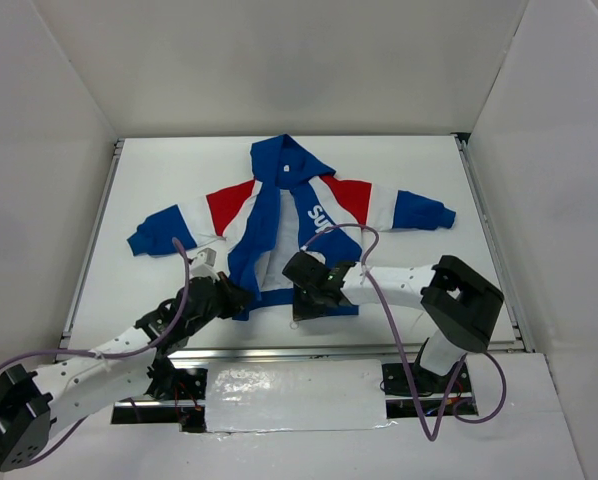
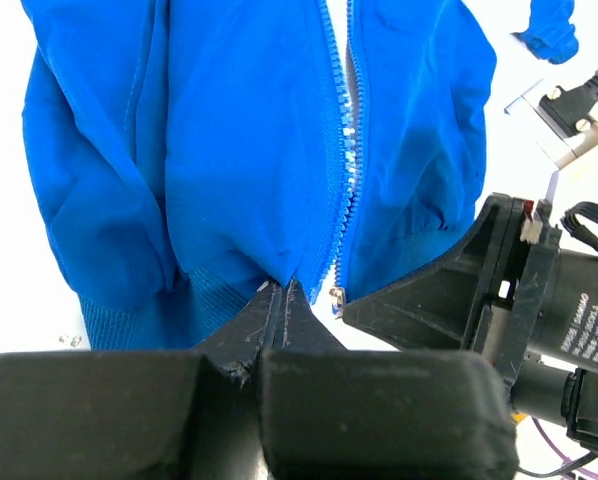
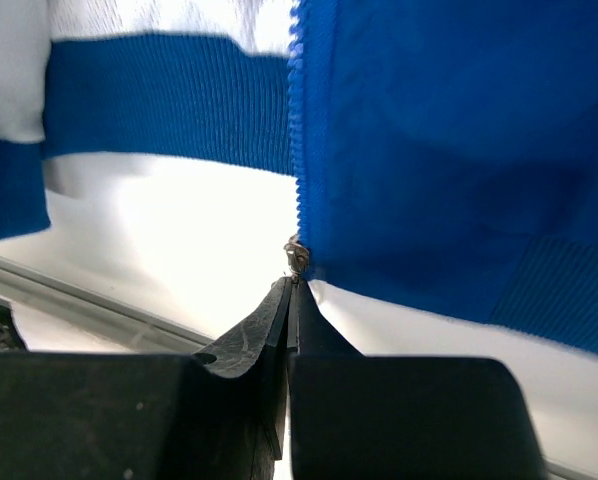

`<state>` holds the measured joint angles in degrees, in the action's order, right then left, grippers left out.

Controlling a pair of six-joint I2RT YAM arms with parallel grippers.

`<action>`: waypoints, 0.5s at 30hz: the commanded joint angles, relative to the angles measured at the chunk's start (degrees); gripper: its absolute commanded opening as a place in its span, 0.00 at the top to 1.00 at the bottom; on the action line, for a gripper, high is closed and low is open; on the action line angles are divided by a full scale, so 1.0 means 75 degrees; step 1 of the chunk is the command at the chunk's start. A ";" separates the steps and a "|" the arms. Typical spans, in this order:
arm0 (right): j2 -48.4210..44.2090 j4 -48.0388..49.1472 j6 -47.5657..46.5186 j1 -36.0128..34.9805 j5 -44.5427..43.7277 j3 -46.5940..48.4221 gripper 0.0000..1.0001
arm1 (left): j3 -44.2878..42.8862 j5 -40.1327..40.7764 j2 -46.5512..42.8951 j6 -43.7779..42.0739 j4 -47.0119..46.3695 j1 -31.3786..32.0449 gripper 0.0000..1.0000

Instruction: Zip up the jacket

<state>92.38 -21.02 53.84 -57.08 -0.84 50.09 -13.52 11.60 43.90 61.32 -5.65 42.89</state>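
Note:
The fingers of my right gripper meet only the zipper pull while the panel's corner lies loose. I will back off, open and take the blue hem [image 3: 374, 275] beside it.
The jacket [image 1: 279, 215] lies flat on the table, hood at the far side, front open, blue body with red and white shoulders. My left gripper [image 1: 247, 300] is shut, pinching the blue ribbed hem [image 2: 179, 310] at the foot of the zipper teeth [image 2: 341, 150]; its tips show in the left wrist view [image 2: 279, 292]. My right gripper [image 1: 297, 298] is shut, its tips [image 3: 295, 284] on the small metal zipper pull [image 3: 297, 256] at the bottom corner of the other front panel. That pull also shows in the left wrist view [image 2: 336, 296], beside the right gripper's black finger [image 2: 419, 295].
White walls enclose the white table [image 1: 409, 170]. A metal rail [image 1: 359, 350] runs along the near edge, and also shows in the right wrist view [image 3: 89, 305]. Purple cables [image 1: 369, 250] loop over the arms near the hem. The jacket's sleeves [image 1: 424, 212] spread to both sides.

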 commanded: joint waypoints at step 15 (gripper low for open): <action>-0.0621 0.0189 0.0052 -0.0511 -0.0251 -0.0045 1.00 | -0.0155 -0.0444 0.0393 -0.0289 -0.0535 -0.0118 1.00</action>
<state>91.70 -21.34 54.48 -60.51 -2.31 49.93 -13.52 9.04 46.46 60.31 -7.07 42.39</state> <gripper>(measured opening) 0.007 0.037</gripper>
